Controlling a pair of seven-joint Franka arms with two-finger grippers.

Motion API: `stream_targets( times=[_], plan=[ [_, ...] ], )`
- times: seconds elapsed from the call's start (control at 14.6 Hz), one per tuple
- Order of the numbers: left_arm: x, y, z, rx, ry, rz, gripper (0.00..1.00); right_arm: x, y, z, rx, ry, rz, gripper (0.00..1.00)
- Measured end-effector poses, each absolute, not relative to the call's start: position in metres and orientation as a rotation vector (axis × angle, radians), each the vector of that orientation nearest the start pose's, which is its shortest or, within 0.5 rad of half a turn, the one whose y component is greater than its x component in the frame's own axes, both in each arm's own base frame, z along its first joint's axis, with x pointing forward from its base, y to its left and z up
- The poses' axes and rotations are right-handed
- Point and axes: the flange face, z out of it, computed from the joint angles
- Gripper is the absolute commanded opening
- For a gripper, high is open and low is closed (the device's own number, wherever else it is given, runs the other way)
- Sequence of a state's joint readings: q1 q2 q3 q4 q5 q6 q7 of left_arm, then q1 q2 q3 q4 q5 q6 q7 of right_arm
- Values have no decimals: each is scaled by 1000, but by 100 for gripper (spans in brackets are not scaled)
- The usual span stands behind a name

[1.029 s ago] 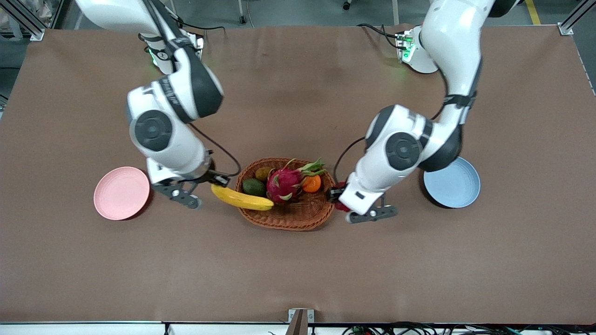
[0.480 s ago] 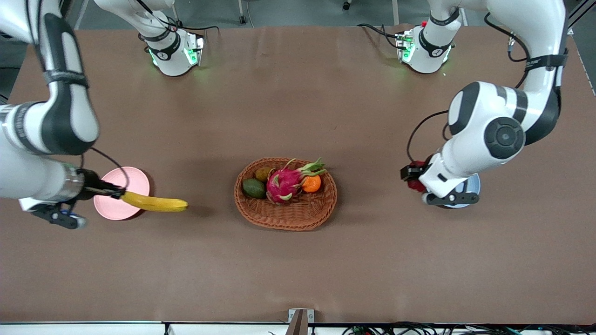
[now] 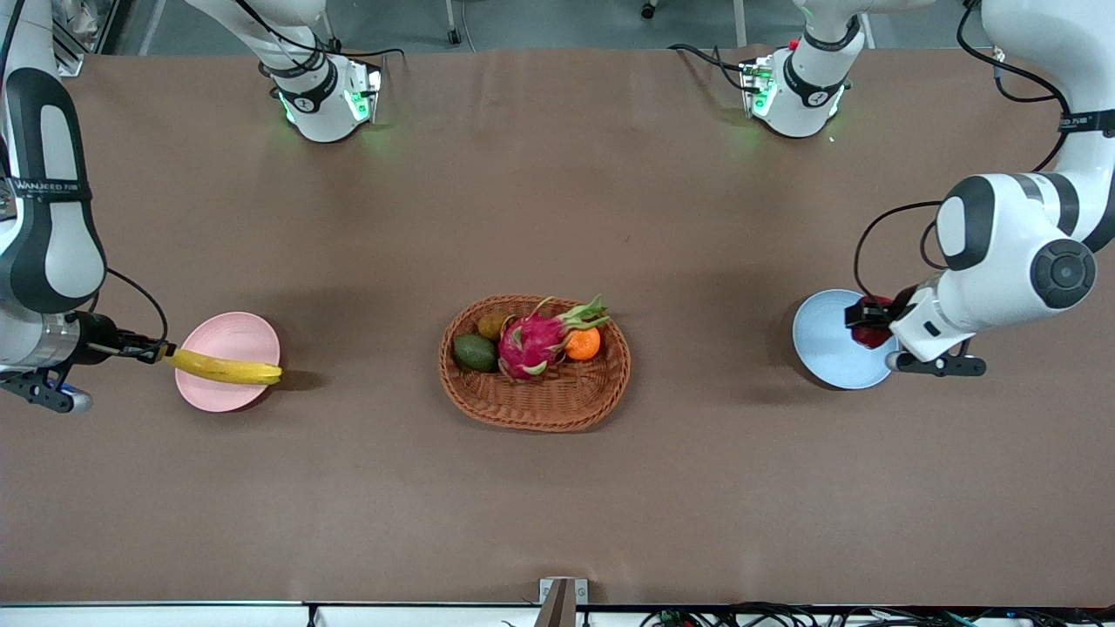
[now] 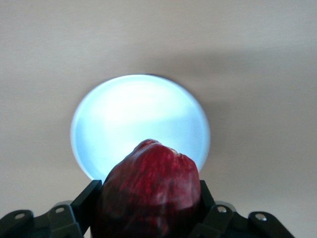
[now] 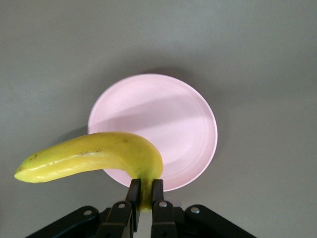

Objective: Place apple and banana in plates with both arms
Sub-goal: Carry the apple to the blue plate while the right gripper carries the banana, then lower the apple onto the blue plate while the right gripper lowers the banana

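The robot's right gripper will release the yellow banana, now held in the air, across the middle of the pale pink plate (image 3: 221, 372) (image 5: 148, 127).
My right gripper (image 3: 162, 353) is shut on the stem end of the yellow banana (image 3: 226, 369) and holds it in the air over the pale pink plate (image 3: 228, 334). In the right wrist view the banana (image 5: 94, 154) hangs above the pink plate (image 5: 168, 119), its end pinched in the gripper (image 5: 144, 197). My left gripper (image 3: 862, 319) is shut on the dark red apple (image 3: 869, 333) and holds it over the light blue plate (image 3: 823, 344). In the left wrist view the apple (image 4: 148, 191) fills the jaws above the blue plate (image 4: 133, 116).
An oval brown wicker basket (image 3: 540, 405) stands mid-table between the plates. It holds a pink dragon fruit (image 3: 533, 342), an orange (image 3: 582, 343), a green avocado (image 3: 475, 352) and a brownish fruit (image 3: 493, 324). The arm bases (image 3: 324, 96) stand at the table's farthest edge.
Both arms swung outward from the basket. The right gripper carried the banana to over the pink plate. The left gripper carried the apple to over the blue plate.
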State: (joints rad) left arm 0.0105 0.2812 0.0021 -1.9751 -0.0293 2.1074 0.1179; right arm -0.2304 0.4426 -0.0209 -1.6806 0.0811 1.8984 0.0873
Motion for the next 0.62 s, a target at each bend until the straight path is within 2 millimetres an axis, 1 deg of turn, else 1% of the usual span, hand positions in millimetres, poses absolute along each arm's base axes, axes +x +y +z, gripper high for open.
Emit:
stream_targets(
  times=[0.07,0.14,0.27,0.41,0.48,0.62],
  plan=[
    [581,17,300,-3161,146,216,34,619,-156,320,-2982,574,355,2],
    [576,22,285,-3159,147,208,34,615,-160,313,-2976,585,374,2],
    [569,18,258,-3158,158,203,34,609,-170,303,-2967,600,392,2],
    [568,13,234,-3158,170,206,34,608,-180,297,-2964,572,376,3],
    [569,13,224,-3157,171,207,34,607,-185,294,-2959,560,369,3],
    [569,14,210,-3157,166,208,34,604,-196,285,-2951,554,369,8]
  ],
)
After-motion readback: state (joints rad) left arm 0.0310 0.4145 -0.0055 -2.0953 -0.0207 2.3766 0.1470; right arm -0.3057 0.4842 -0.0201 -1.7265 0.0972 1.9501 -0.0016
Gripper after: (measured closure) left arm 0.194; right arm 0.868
